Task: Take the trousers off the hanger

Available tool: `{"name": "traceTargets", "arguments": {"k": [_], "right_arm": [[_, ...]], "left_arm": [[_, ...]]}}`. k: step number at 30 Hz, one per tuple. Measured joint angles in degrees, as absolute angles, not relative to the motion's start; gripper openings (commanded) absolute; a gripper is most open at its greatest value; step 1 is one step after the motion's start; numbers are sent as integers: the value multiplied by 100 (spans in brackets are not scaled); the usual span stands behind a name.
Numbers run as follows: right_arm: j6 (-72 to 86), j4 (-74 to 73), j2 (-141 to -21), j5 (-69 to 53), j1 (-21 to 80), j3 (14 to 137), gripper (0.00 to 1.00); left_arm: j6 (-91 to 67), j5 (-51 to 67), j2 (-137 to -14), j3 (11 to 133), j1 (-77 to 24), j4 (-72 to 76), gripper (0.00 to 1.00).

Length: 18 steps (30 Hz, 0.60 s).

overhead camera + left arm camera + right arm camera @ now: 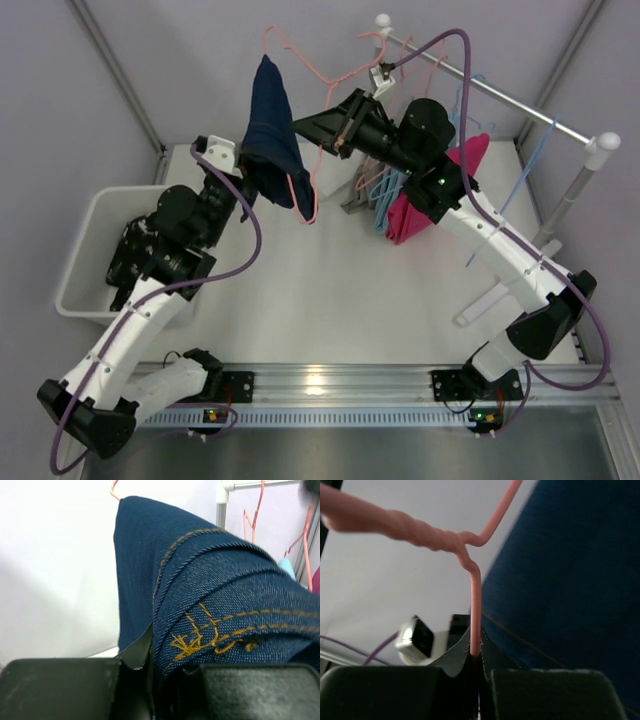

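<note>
The navy trousers, now draped over the pink hanger, will leave my left gripper inside the white bin point(171, 247), toward its side nearest the clothes rail.
The navy blue trousers point(270, 130) hang draped over a pink wire hanger point(312, 190) held up above the table. My left gripper point(243, 172) is shut on their lower left edge; in the left wrist view the denim point(225, 605) with orange stitching is pinched between the jaws of the left gripper point(160, 652). My right gripper point(312, 128) is shut on the hanger's wire point(475, 605), with the navy cloth point(570, 580) just to its left. The magenta pink trousers point(425, 205) hang from the rack. Dark speckled cloth point(130, 255) lies in the bin, partly hidden by my left arm.
A white bin point(85, 245) stands at the left. A metal clothes rail point(500, 100) crosses the back right, with a white post point(585, 185). A light blue garment hangs beside the pink trousers, with an empty blue hanger to their right.
</note>
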<state>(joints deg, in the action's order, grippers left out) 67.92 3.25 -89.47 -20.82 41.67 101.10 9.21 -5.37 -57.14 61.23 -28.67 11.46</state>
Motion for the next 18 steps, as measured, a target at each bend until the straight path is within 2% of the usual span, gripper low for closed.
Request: {"name": "traceTargets", "arguments": {"k": [9, 18], "right_arm": [[6204, 158, -8737, -2108, 3994, 9181, 0], [5833, -97, -8733, -1955, 3994, 8960, 0]], "left_arm": [[314, -696, -5627, 7172, -2862, 419, 0], [148, -781, -5739, 8073, -2860, 5, 0]]}}
